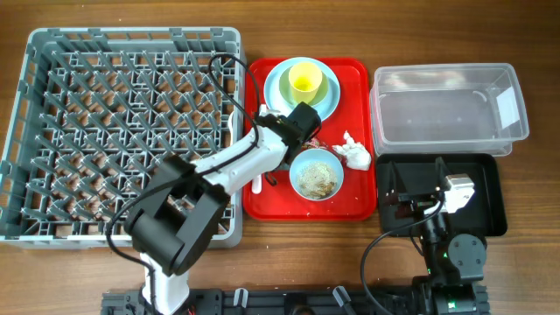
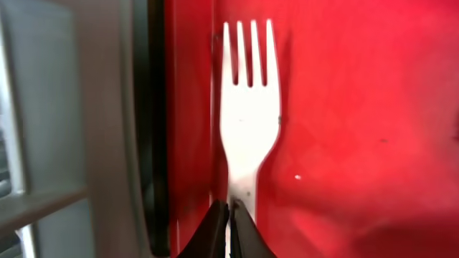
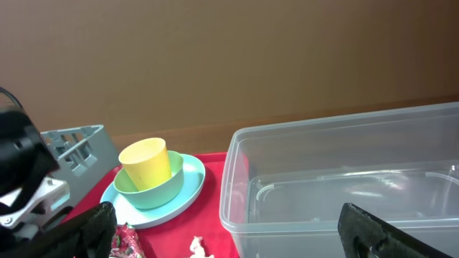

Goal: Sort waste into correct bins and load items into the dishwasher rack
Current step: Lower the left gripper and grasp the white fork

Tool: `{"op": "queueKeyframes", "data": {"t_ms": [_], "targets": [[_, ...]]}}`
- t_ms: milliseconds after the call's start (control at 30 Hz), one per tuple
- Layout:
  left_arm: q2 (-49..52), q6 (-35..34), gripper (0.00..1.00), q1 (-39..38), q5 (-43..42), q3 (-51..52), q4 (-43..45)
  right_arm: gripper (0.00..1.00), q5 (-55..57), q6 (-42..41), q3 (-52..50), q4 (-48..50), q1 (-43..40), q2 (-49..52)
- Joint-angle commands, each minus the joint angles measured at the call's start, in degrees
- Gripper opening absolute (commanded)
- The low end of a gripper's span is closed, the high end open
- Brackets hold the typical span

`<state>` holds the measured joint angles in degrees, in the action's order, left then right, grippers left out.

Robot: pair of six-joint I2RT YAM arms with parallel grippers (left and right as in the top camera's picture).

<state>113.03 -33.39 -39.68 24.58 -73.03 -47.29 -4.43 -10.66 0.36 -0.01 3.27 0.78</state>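
The white fork lies flat against the red tray's edge, so my left gripper should pull it toward the middle of the tray, then open and pinch the fork's handle [image 1: 256,185].
In the left wrist view my left gripper [image 2: 229,215] is shut just above the handle of the white fork [image 2: 247,122], which lies along the red tray's left edge with its tines pointing away. In the overhead view that gripper [image 1: 267,122] is low over the tray beside the grey dishwasher rack [image 1: 122,131]. The yellow cup [image 1: 304,80] stands in a pale bowl [image 1: 328,92] on the blue plate [image 1: 276,83]. A second bowl [image 1: 316,173] holds food scraps. The white napkin [image 1: 354,151] lies beside it. The red wrapper [image 3: 125,244] shows in the right wrist view. My right gripper [image 1: 411,197] is open and empty.
The flat red tray [image 1: 350,206] lies between the rack and the bins. The clear tub [image 1: 446,109] stands at the right, and the black tray [image 1: 486,188] lies in front of it, under my right arm. A white utensil end [image 1: 256,184] pokes out below my left arm.
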Motion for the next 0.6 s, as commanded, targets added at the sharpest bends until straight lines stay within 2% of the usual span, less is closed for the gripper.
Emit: {"op": "queueKeyframes", "data": {"t_ms": [0, 267, 367, 567], "targets": [[2.16, -0.55, 0.04, 0.17, 2.32, -0.04, 0.22, 1.00, 0.57, 0.00, -0.07, 0.15, 0.09, -0.50], [2.16, -0.55, 0.06, -0.83, -1.16, -0.04, 0.48, 1.00, 0.57, 0.00, -0.07, 0.15, 0.09, -0.50], [2.14, -0.50, 0.10, -0.98, -1.09, -0.07, 1.42, 1.00, 0.57, -0.02, -0.07, 0.15, 0.09, -0.50], [1.20, -0.48, 0.10, -0.81, -1.20, -0.20, 2.34, 1.00, 0.57, 0.00, -0.07, 0.15, 0.09, -0.50]]}}
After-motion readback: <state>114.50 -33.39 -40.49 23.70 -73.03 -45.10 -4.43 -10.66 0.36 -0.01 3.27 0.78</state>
